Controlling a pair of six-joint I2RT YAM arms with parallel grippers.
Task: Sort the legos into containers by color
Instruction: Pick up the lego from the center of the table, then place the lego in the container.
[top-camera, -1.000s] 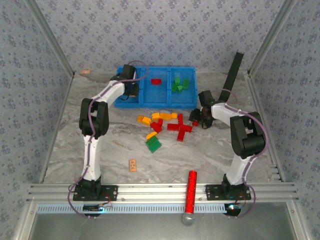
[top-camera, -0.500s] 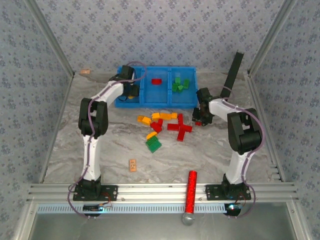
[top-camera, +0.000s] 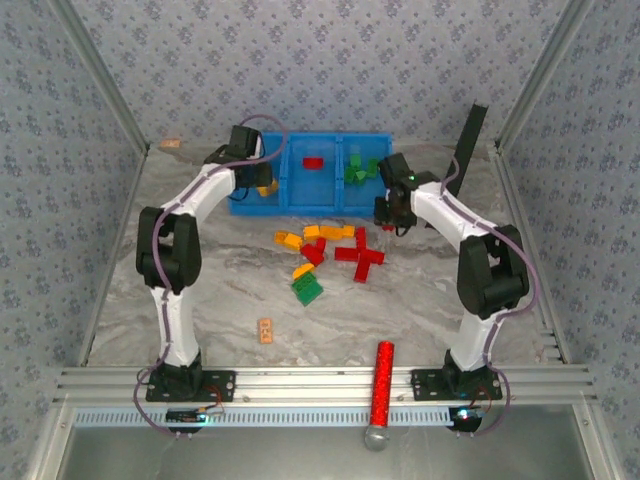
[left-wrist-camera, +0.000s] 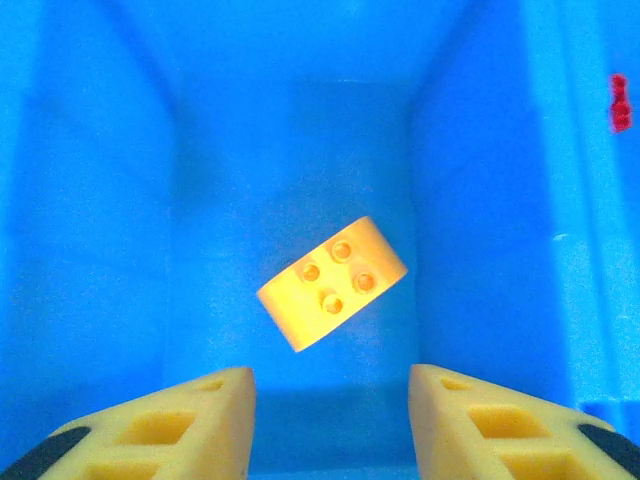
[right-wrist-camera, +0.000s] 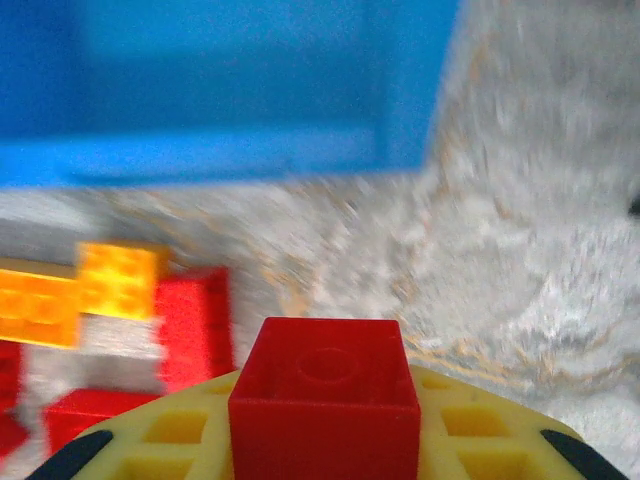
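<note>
I should drop my right gripper's red lego near the front side inside the middle blue bin (top-camera: 308, 197).
The containers (top-camera: 300, 196) are three joined blue bins at the back of the table. My left gripper (top-camera: 262, 178) hangs over the left bin (left-wrist-camera: 100, 200), open, with nothing between its fingers (left-wrist-camera: 190, 415). Below it a yellow lego (left-wrist-camera: 332, 282) lies apart from both fingers. My right gripper (top-camera: 391, 218) is shut on a red lego (right-wrist-camera: 325, 400), just off the front right corner of the containers (right-wrist-camera: 220, 90). The middle bin holds a red lego (top-camera: 313, 162) and the right bin holds green legos (top-camera: 360, 170). Loose yellow (top-camera: 330, 232), red (top-camera: 362, 255) and green (top-camera: 307, 290) legos lie mid-table.
A flat tan block (top-camera: 266, 329) lies in front of the pile, and a red glittery cylinder (top-camera: 381, 385) crosses the near rail. A black bar (top-camera: 467, 140) leans at the back right. Bare marble spreads left and right of the pile.
My left gripper opened and let go of the yellow lego over the left bin. My right gripper shut on a red lego and carried it from the table towards the containers.
</note>
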